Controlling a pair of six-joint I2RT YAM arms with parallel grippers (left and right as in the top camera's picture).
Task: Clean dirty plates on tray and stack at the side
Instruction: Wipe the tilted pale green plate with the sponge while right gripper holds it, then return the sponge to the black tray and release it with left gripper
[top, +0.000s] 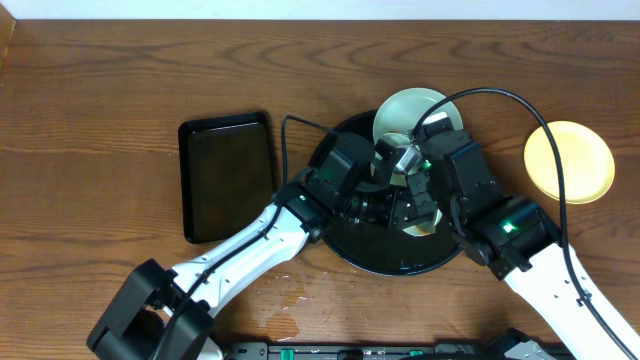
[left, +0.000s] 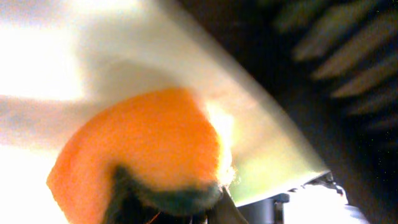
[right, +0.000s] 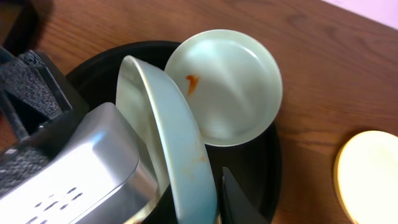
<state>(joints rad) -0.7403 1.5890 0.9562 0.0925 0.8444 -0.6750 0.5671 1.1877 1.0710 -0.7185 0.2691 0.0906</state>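
I will open my left gripper and let the orange sponge go in the near half of the rectangular black tray (top: 237, 207).
Both arms meet over the round black tray (top: 345, 240). My right gripper (right: 200, 205) is shut on a pale mint plate (right: 177, 137), which stands on edge above the tray with faint orange marks near its rim. My left gripper (left: 180, 211) is shut on an orange sponge (left: 143, 143) with a dark green underside, and the sponge presses against that plate's pale face (left: 74, 56). A second mint plate (top: 412, 112) with an orange smear (right: 191, 82) lies tilted on the tray's far rim. A pale yellow plate (top: 568, 160) rests on the table to the right.
A smaller rectangular black tray (top: 227, 175) lies left of the round tray. Wet patches (top: 285, 295) spread on the wooden table near the front edge. The left arm's silver housing (right: 81, 168) sits close beside the held plate. A black cable (top: 540, 130) arcs over the right side.
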